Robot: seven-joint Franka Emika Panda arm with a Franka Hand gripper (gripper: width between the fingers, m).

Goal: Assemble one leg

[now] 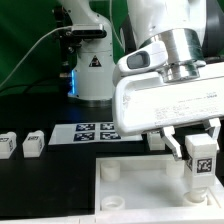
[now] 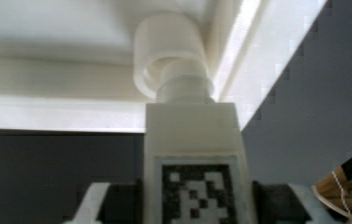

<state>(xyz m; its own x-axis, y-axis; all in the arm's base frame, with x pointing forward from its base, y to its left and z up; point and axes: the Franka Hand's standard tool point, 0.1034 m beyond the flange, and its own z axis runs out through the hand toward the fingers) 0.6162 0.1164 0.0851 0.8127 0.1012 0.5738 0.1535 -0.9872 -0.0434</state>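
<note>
Next, my gripper needs to lower the upright leg into the round socket [image 1: 196, 197] [image 2: 176, 74] near the edge of the big white plate before letting go.
My gripper [image 1: 199, 143] is shut on a leg [image 1: 200, 160], a small white block with a black-and-white tag, and holds it upright at the exterior view's right. The leg's lower end is at the right part of the big white plate [image 1: 120, 190]. In the wrist view the leg [image 2: 196, 140] runs between my fingers [image 2: 105, 200], and its far end meets a round socket [image 2: 168, 50] near the plate's edge. Two more legs [image 1: 10, 144] [image 1: 34, 141] lie on the black table at the exterior view's left.
The marker board [image 1: 95, 132] lies on the table behind the plate. The arm's white base [image 1: 92, 70] stands at the back. A green cloth hangs across the back, behind the arm.
</note>
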